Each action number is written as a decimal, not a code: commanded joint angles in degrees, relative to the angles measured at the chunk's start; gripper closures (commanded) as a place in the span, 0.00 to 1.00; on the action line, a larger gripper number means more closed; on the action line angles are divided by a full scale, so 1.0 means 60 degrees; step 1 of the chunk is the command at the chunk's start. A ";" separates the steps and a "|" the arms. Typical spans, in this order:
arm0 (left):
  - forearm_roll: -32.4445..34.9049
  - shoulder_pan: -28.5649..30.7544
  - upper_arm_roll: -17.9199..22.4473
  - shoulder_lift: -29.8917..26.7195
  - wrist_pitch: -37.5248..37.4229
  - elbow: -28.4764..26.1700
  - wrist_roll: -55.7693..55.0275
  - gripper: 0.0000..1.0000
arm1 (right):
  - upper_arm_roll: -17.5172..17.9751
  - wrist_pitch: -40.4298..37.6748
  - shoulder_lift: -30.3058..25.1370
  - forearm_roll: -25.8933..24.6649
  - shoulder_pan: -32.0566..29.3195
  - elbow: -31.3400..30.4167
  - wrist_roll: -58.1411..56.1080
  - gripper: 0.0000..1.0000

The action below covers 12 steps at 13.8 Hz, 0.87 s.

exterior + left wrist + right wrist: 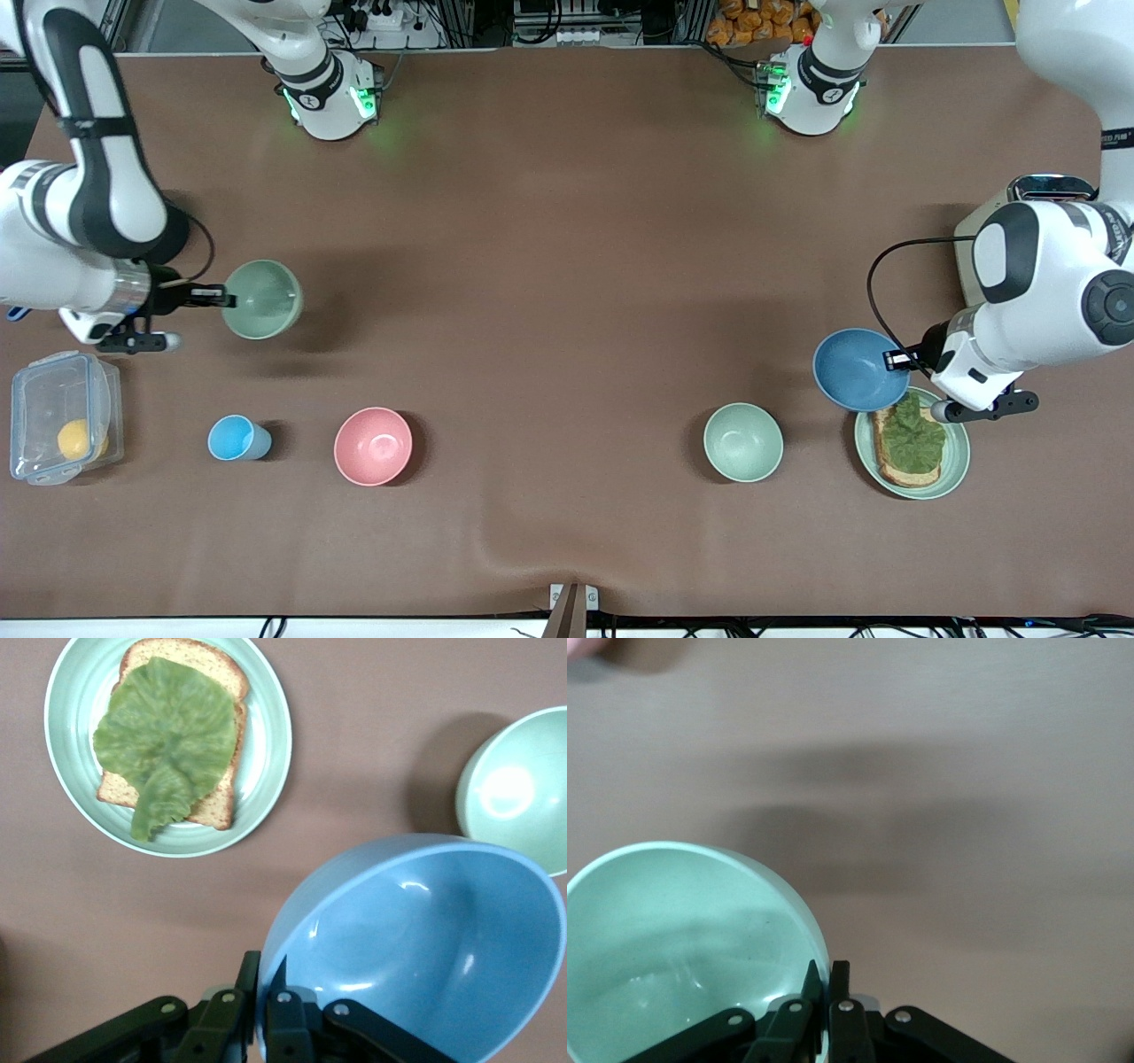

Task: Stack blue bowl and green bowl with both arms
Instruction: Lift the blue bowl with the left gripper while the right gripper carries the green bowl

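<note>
The robot's right gripper should set the sage green bowl down on the open middle of the table [541, 276] between the robot's two arms.
My left gripper [895, 359] [270, 970] is shut on the rim of the blue bowl [855, 370] [425, 939], one finger inside and one outside. The bowl hangs tilted over the table beside the plate at the left arm's end. The sage green bowl [263, 299] [673, 939] is raised above the table at the right arm's end. My right gripper [226, 299] [827, 973] is shut on its rim in the same way.
A pale mint bowl [742, 441] [523, 788] stands beside a mint plate [955, 462] [266, 726] carrying bread and lettuce. A pink bowl [373, 446], a small blue cup [235, 438] and a clear lidded box [62, 430] stand nearer the front camera than the green bowl.
</note>
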 commanded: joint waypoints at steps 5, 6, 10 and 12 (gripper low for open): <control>-0.0314 0.0083 -0.0879 -0.0460 -0.0185 -0.0259 -0.1048 1.00 | -0.0028 0.0610 -0.0463 0.0418 0.3631 -0.0158 0.5373 1.00; -0.0430 0.0097 -0.0953 -0.0431 -0.0200 -0.0259 -0.1092 1.00 | -0.0028 0.0860 -0.0419 0.0419 0.4115 -0.0158 0.6077 1.00; -0.0943 0.0112 -0.0939 -0.0285 -0.0200 -0.0259 -0.1034 1.00 | -0.0042 0.1987 -0.0185 0.0419 0.5713 -0.0465 0.7925 1.00; -0.0958 0.0112 -0.0939 -0.0255 -0.0200 -0.0244 -0.1004 1.00 | -0.0042 0.2777 0.0092 0.0404 0.6344 -0.0612 0.8804 1.00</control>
